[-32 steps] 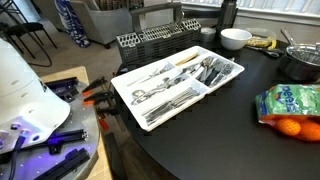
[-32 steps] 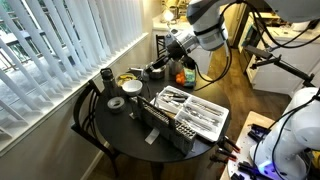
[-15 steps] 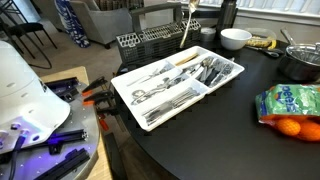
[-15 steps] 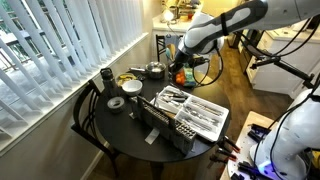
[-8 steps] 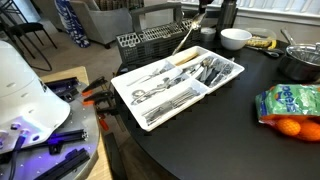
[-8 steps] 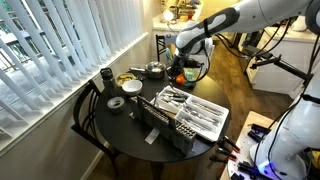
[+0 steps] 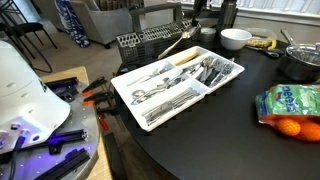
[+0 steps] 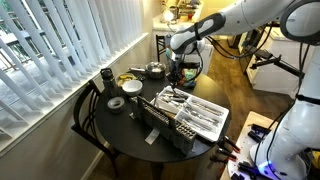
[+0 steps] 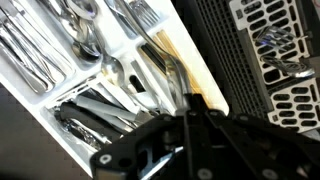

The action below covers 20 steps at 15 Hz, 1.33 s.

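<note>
I should let go of the long pale utensil among the spoons between the knives and forks [image 7: 160, 87] [image 9: 88, 34] in the white tray.
A white cutlery tray [image 7: 122, 92] full of silver knives, forks and spoons lies on a round black table [image 7: 220, 130]; it shows in both exterior views [image 8: 222, 124]. My gripper [image 7: 196, 24] hangs over the tray's far end, next to the black dish rack [image 7: 150, 42]. It is shut on a long pale utensil [image 7: 178, 43], which slants down towards the tray's far compartment. In the wrist view the shut fingers [image 9: 190, 103] grip the utensil [image 9: 172, 72] just above the tray's white dividers [image 9: 122, 42]. Whether its tip touches the tray is hidden.
A white bowl [image 7: 235, 39], a clear plastic container of yellowish food [image 7: 262, 43], a metal pot [image 7: 300, 62] and a bag of oranges [image 7: 290, 105] stand on the table. A tape roll [image 8: 116, 103] and a dark thermos [image 8: 106, 76] stand by the window blinds. Clamps [image 7: 95, 97] grip the edge of my wooden stand.
My gripper came across above the table and dropped over the tray's far end. The utensil it holds went from upright to slanted and sits lower.
</note>
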Motion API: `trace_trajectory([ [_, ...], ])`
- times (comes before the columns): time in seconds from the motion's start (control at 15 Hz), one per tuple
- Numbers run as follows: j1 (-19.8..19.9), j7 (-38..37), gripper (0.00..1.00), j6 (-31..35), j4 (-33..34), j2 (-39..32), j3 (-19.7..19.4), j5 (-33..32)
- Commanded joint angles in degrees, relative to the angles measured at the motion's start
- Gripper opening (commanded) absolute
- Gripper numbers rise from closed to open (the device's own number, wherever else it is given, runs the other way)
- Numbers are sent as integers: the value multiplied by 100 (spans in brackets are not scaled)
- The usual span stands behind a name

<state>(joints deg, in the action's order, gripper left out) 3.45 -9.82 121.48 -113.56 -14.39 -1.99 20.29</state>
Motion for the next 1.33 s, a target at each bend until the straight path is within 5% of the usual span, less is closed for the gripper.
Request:
trace_trajectory([
  [0.0, -34, -311, 3, -514, 384, -348, -62, -327],
  [0.87, -55, -360, 2, -470, 514, -692, -82, -342],
  [1.27, 51, -803, 3, -1300, 899, -1323, -181, -215],
])
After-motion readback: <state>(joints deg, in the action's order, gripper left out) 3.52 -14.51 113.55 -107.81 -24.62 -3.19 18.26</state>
